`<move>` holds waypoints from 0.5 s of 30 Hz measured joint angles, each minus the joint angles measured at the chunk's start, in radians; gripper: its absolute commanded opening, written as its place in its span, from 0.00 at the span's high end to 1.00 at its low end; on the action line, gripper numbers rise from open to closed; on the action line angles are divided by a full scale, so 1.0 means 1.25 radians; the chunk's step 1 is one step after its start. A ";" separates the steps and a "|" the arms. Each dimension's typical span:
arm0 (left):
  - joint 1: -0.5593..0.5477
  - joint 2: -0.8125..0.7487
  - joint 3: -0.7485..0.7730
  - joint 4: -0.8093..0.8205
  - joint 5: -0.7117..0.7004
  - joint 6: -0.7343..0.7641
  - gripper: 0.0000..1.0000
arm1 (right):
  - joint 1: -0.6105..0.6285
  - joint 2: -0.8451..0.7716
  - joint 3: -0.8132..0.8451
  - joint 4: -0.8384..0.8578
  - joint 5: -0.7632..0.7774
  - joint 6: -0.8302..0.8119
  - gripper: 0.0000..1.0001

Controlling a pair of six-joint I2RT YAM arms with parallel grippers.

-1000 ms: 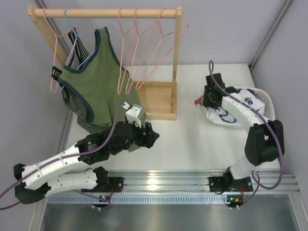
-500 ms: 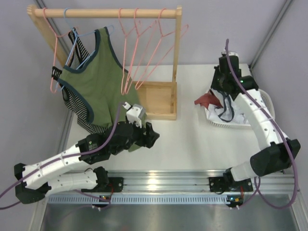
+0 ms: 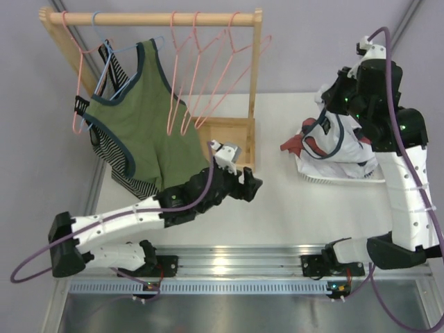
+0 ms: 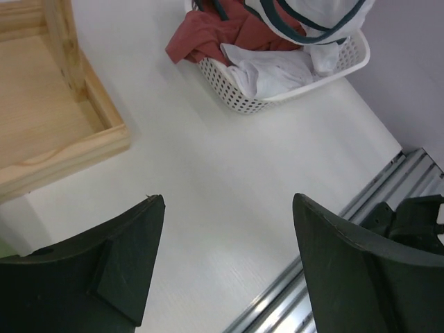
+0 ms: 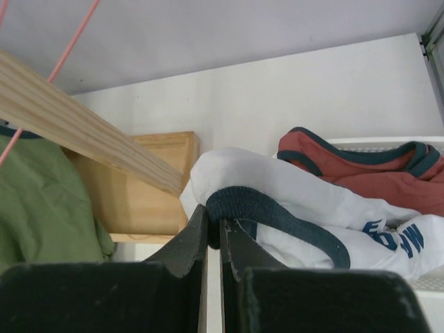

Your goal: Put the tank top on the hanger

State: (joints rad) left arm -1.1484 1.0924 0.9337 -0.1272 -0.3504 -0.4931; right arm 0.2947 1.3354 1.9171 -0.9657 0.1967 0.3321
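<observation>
My left gripper needs to next close on the navy trim (image 3: 304, 141) (image 4: 263, 15) of the white tank top, on the side of the hanging loop nearest the wooden rack.
The white tank top (image 3: 338, 137) with navy trim hangs above the basket, and its lower part still lies in the basket. My right gripper (image 3: 325, 111) is shut on it. The right wrist view shows the closed jaws (image 5: 214, 223) pinching the navy trim (image 5: 277, 214), with white cloth (image 5: 277, 182) bunched behind. Several pink hangers (image 3: 198, 76) hang on the wooden rail at the back left; none carries this top. My left gripper (image 3: 254, 186) hovers over the bare table right of the rack's base. It is open (image 4: 229, 201) and holds nothing.
A white perforated basket (image 3: 343, 180) at the right holds a red garment (image 3: 295, 146) and white cloth. The wooden rack (image 3: 152, 19) with its tray base (image 3: 223, 132) carries an olive green tank top (image 3: 139, 118), a striped garment (image 3: 119, 166) and a light blue hanger (image 3: 132, 50).
My right gripper has shut on the tank top's trim and risen, lifting the top partly out of the basket. My left arm has reached right and forward towards the table's middle.
</observation>
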 measured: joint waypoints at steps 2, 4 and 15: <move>0.000 0.073 0.005 0.085 -0.004 0.020 0.20 | 0.003 0.000 0.038 -0.022 -0.007 0.000 1.00; 0.000 0.156 0.027 0.142 -0.007 0.041 0.19 | 0.004 -0.006 0.055 -0.033 -0.013 0.000 1.00; 0.000 0.504 0.275 0.361 0.003 0.066 0.20 | 0.005 -0.069 0.032 -0.105 -0.024 -0.007 1.00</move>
State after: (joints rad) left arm -1.1484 1.7218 1.2774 0.3237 -0.3470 -0.4103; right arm 0.3004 1.2495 1.9568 -1.0966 0.1669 0.3233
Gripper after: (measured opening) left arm 0.807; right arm 0.030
